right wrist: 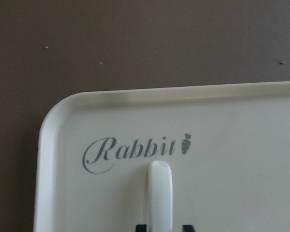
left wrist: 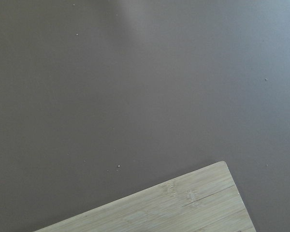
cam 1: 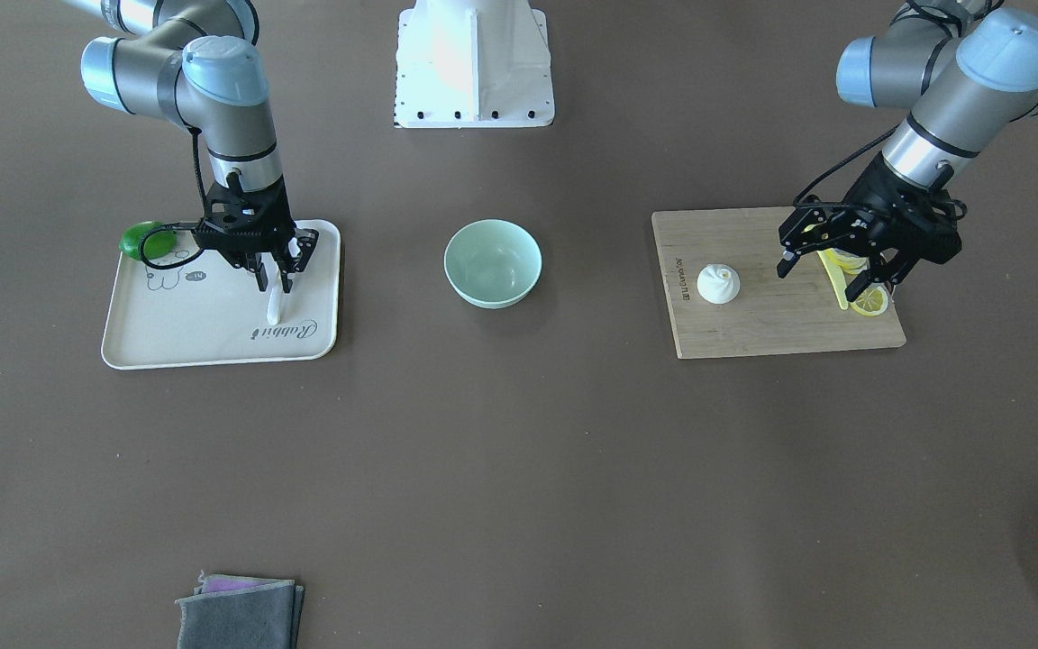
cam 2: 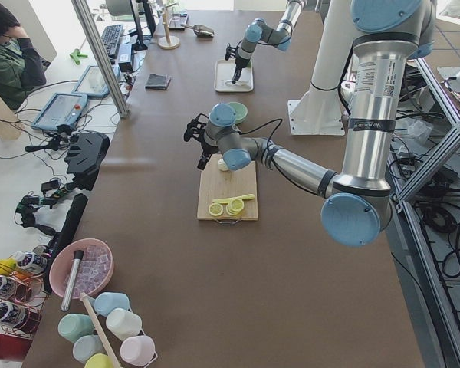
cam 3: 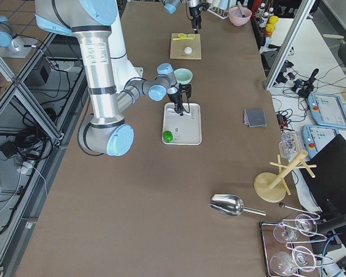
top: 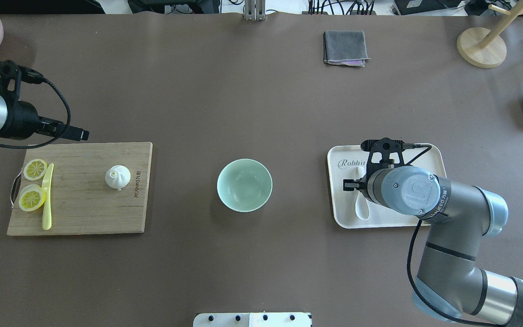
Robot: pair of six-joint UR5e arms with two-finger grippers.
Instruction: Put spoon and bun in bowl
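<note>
The robot's right gripper will release the white spoon in the pale green bowl (cam 1: pixel 477 285), against the bowl's rim toward the grey cloth. The spoon still lies on the cream tray.
The white spoon (cam 1: pixel 274 308) lies on the cream tray (cam 1: pixel 204 338); its handle also shows in the right wrist view (right wrist: pixel 159 193). My right gripper (cam 1: pixel 274 285) points straight down over the tray, its fingers closing around the spoon's middle. The pale green bowl (cam 1: pixel 493 263) stands empty mid-table. The white swirled bun (cam 1: pixel 718 283) sits on the wooden cutting board (cam 1: pixel 780 329). My left gripper (cam 1: pixel 817 283) hangs open and empty high by the board's far edge, to the side of the bun.
Two lemon slices (top: pixel 35 169) and a yellow knife (top: pixel 47 200) lie at the board's outer end. A green object (cam 1: pixel 142 239) sits at the tray's corner. A folded grey cloth (cam 1: pixel 240 613) lies at the far edge. The robot base (cam 1: pixel 474 63) stands behind the bowl.
</note>
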